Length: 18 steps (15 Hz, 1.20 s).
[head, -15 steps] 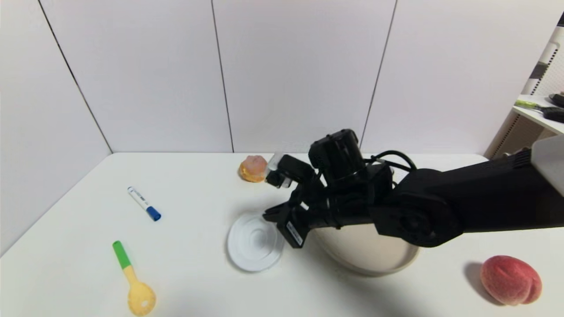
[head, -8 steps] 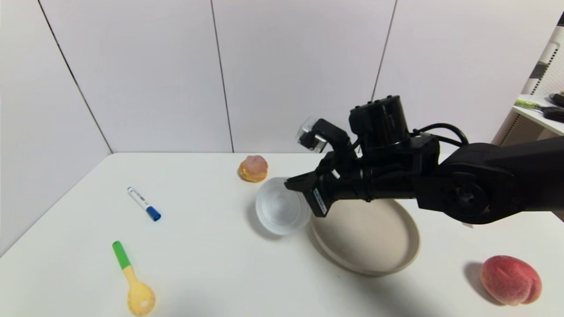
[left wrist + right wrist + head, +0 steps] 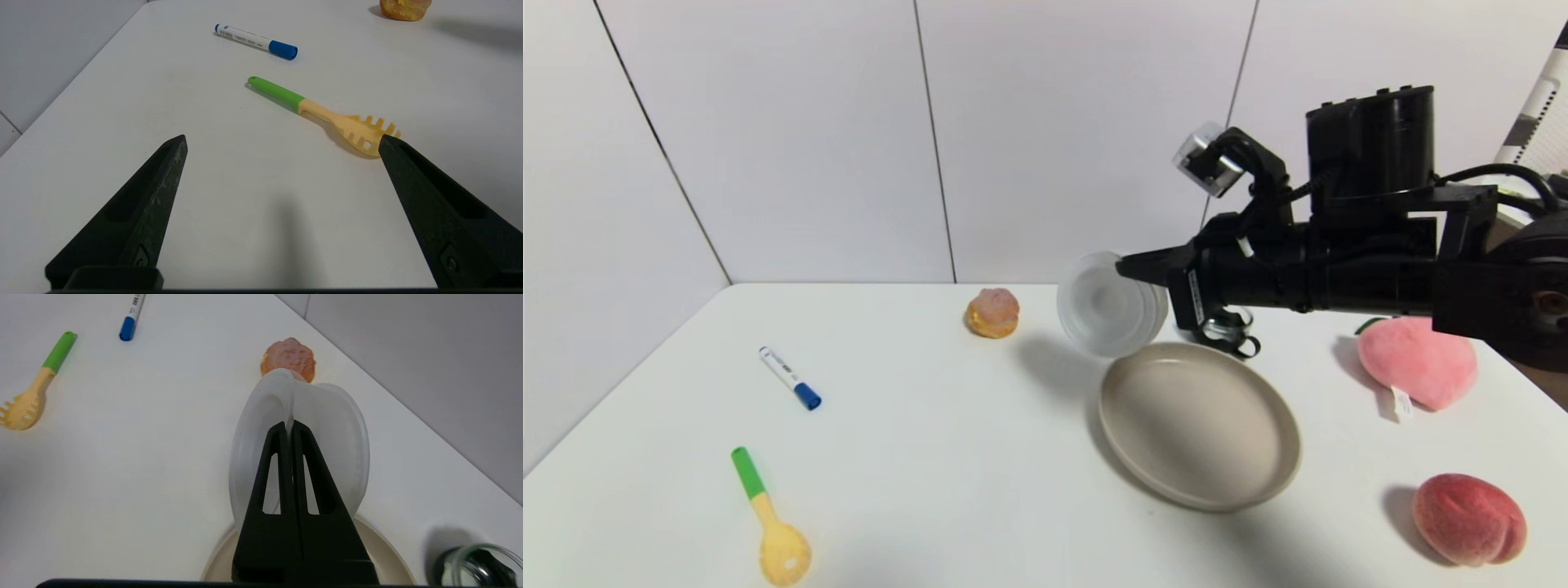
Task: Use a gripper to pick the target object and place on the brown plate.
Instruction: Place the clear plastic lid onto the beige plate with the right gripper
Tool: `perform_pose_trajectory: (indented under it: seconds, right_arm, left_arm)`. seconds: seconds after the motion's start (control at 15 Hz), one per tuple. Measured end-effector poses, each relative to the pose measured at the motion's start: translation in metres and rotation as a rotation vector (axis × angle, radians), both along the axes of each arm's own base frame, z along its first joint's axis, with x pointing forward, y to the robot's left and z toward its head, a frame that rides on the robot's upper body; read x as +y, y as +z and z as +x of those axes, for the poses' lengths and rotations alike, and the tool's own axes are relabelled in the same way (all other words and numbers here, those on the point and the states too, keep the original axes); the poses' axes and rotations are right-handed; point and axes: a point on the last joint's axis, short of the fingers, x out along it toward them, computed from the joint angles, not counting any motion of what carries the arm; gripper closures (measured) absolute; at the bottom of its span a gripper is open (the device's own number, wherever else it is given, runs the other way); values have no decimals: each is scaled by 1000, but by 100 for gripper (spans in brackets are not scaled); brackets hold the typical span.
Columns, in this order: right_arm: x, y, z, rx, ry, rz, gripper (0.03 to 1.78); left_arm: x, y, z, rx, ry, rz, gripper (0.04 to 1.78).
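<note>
The robot's right gripper will set the white plastic container down on the brown plate's near half (image 3: 1218, 452), toward the red peach.
My right gripper (image 3: 1131, 267) is shut on the rim of the white plastic container (image 3: 1107, 305) and holds it tipped on its side in the air, above the far left edge of the brown plate (image 3: 1201, 425). In the right wrist view the closed fingers (image 3: 282, 457) pinch the container's wall (image 3: 339, 428), with the plate (image 3: 388, 559) below. My left gripper (image 3: 282, 141) is open and empty, low over the table near the pasta spoon (image 3: 327, 116); it is out of the head view.
On the table lie a blue-capped marker (image 3: 790, 378), a green-handled pasta spoon (image 3: 768, 518), a pastry (image 3: 993, 313), a pink peach toy (image 3: 1417, 362), a red peach (image 3: 1468, 519) and a small glass cup (image 3: 1223, 332) behind the plate.
My right gripper has lifted the white container off the table, carried it up and to the right, and tipped it on its side. The plate is now uncovered.
</note>
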Motion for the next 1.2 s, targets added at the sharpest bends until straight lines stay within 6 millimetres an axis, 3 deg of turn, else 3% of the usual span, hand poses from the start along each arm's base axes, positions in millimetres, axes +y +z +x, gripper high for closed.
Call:
perform_pose_trajectory:
  seconds: [0.33, 0.8, 1.2]
  right_arm:
    - [-35, -9, -9, 29, -80, -23, 176]
    - [-71, -45, -56, 137, -134, -81, 176]
    - [-81, -61, -62, 178, -153, -103, 176]
  left_arm:
    - [0, 0, 0, 0, 0, 0, 13]
    - [0, 0, 0, 0, 0, 0, 13]
    - [0, 0, 0, 0, 0, 0, 13]
